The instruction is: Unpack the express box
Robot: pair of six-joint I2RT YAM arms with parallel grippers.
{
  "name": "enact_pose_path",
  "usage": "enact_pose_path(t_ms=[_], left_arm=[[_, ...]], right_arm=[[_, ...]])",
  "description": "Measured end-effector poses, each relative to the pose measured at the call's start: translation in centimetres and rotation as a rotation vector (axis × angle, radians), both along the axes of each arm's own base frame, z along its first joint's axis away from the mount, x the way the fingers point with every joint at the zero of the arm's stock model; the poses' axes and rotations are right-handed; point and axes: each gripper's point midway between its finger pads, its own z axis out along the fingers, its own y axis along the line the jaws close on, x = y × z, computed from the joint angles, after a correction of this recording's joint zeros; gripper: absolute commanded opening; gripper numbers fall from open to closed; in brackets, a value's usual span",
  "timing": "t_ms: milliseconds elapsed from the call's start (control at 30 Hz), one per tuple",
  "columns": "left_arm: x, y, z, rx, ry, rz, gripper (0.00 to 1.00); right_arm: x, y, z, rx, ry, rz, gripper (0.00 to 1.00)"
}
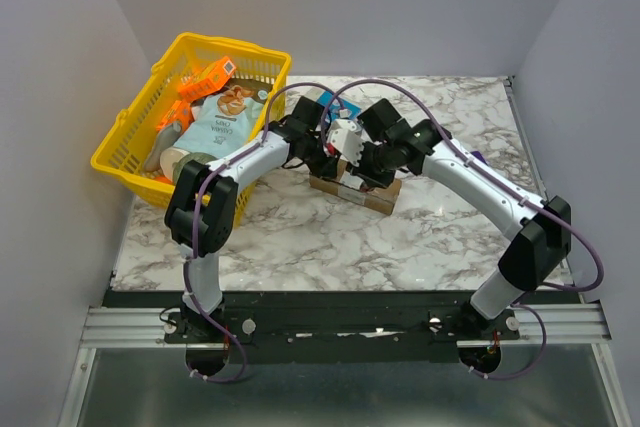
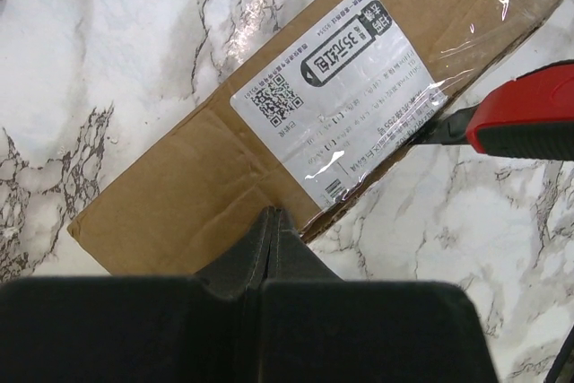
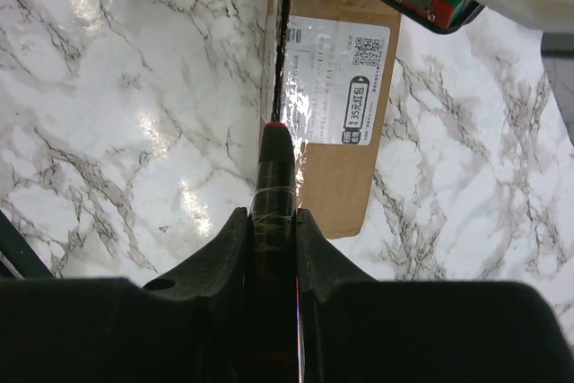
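Observation:
My right gripper needs to lay the box cutter down on the bare marble (image 1: 451,225), in between the end of the express box and the purple thing.
The express box (image 1: 352,191) lies in the middle of the marble table, a long brown carton with a white label (image 2: 345,100) facing up. My left gripper (image 2: 273,213) is shut with nothing between its fingers, and its tips sit on the carton's top (image 2: 170,199) near a long edge. My right gripper (image 3: 272,214) is shut on a red-and-black box cutter (image 3: 273,163). The cutter's tip reaches the carton's long side edge beside the label (image 3: 336,78). In the left wrist view the cutter (image 2: 525,118) comes in from the right with its blade at the taped edge.
A yellow basket (image 1: 128,143) stands at the back left with an orange item (image 1: 206,78) and a light-blue bag (image 1: 220,124) in it. A small purple thing (image 1: 478,157) shows behind my right arm. Walls close the table on three sides.

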Motion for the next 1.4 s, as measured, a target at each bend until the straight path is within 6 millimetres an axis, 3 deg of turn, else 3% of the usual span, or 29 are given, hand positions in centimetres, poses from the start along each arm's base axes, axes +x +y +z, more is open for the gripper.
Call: enact_pose_path(t_ms=[533,700,1000,1300,1400], left_arm=[[0.8,-0.8,0.0,-0.001,-0.054,-0.041,0.00],[1.5,-0.8,0.0,0.010,-0.081,-0.042,0.00],[1.8,-1.3,0.0,0.011,-0.087,-0.047,0.00],[2.1,-1.5,0.1,0.010,-0.090,-0.048,0.00],[2.4,-1.4,0.1,0.017,-0.098,-0.042,0.00]], right_arm=[[-0.8,-3.5,0.0,-0.038,-0.005,0.002,0.00],[-3.1,-6.5,-1.0,-0.109,0.051,-0.017,0.01],[-4.2,-7.7,-1.4,-0.080,0.016,-0.025,0.01],[-5.3,-9.4,1.0,-0.052,-0.032,-0.071,0.01],[-6.3,-10.9,1.6,-0.080,-0.021,-0.111,0.00]])
